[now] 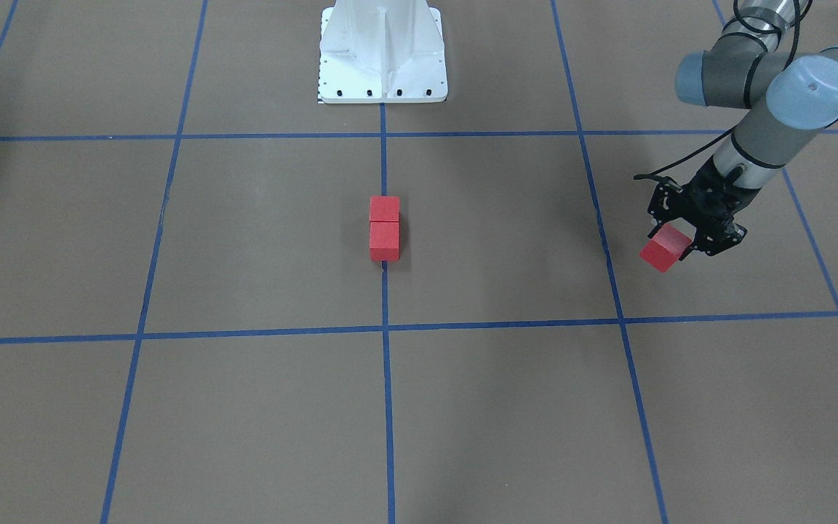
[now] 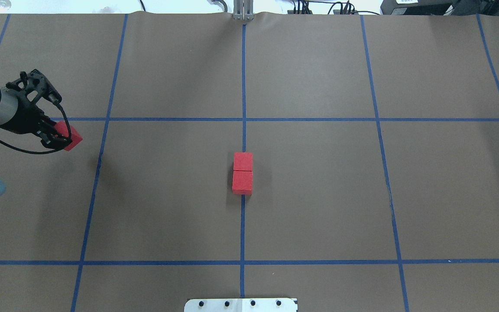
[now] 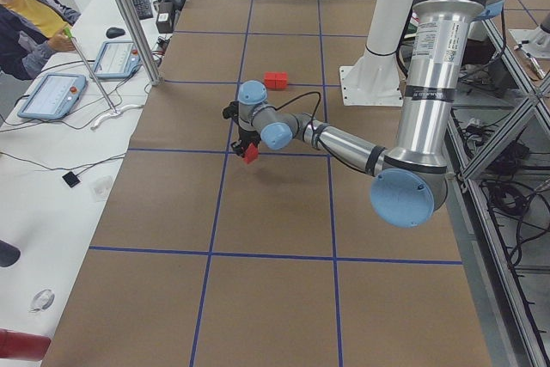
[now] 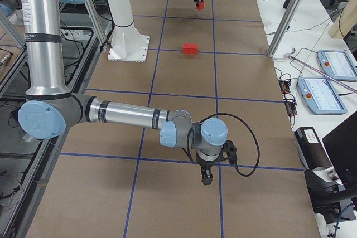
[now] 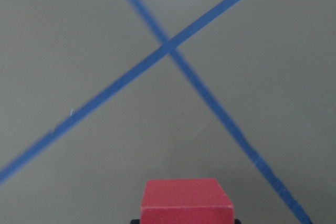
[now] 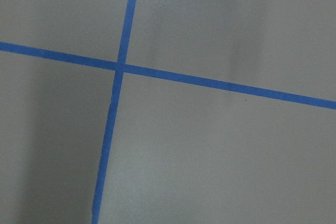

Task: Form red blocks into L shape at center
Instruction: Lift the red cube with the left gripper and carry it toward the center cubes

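Observation:
My left gripper is to let go of the third red block beside the pair's block farther from the white robot base [image 1: 423, 241].
Two red blocks [image 1: 384, 209] [image 1: 384, 241] lie touching in a line on the centre tape line, also in the overhead view [image 2: 243, 161] [image 2: 242, 182]. My left gripper [image 1: 673, 251] [image 2: 59, 138] is shut on the third red block [image 1: 663, 249] [image 2: 72, 138] and holds it tilted above the paper, far to the robot's left of the pair. The left wrist view shows that block [image 5: 186, 200] at the bottom edge, with a tape crossing in the upper middle. My right gripper [image 4: 207, 180] shows only in the exterior right view, pointing down near a tape line; I cannot tell if it is open or shut.
Brown paper with a blue tape grid [image 2: 243, 119] covers the table. The white robot base [image 1: 382, 51] stands at the robot's edge. An operator [image 3: 26, 23], tablets [image 3: 51, 96] and metal posts [image 3: 129, 23] are along the far side.

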